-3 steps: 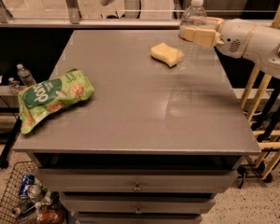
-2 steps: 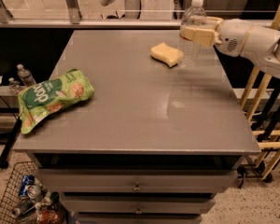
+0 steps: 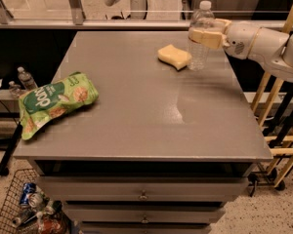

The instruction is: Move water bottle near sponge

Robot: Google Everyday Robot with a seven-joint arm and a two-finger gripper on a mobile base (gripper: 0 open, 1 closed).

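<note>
Next, my gripper stands the water bottle on the grey table (image 3: 191, 73), beside the near corner of the pale yellow sponge.
The water bottle (image 3: 200, 27) is clear ribbed plastic with a white cap. It stands upright at the far right of the grey table (image 3: 151, 111), its base on or just above the top. My gripper (image 3: 205, 36) reaches in from the right on a white arm (image 3: 263, 43), and its cream fingers (image 3: 204, 36) are shut around the bottle's middle, hiding the label. The pale yellow sponge (image 3: 174, 56) lies on the table just left of the bottle, almost touching its base.
A green snack bag (image 3: 56, 101) lies at the table's left edge. Small bottles (image 3: 26, 78) stand off the table at the left. A wire basket of cans (image 3: 27, 208) sits on the floor at the lower left. A wooden rack (image 3: 278, 111) stands at the right. Drawers (image 3: 144, 195) are below the table top.
</note>
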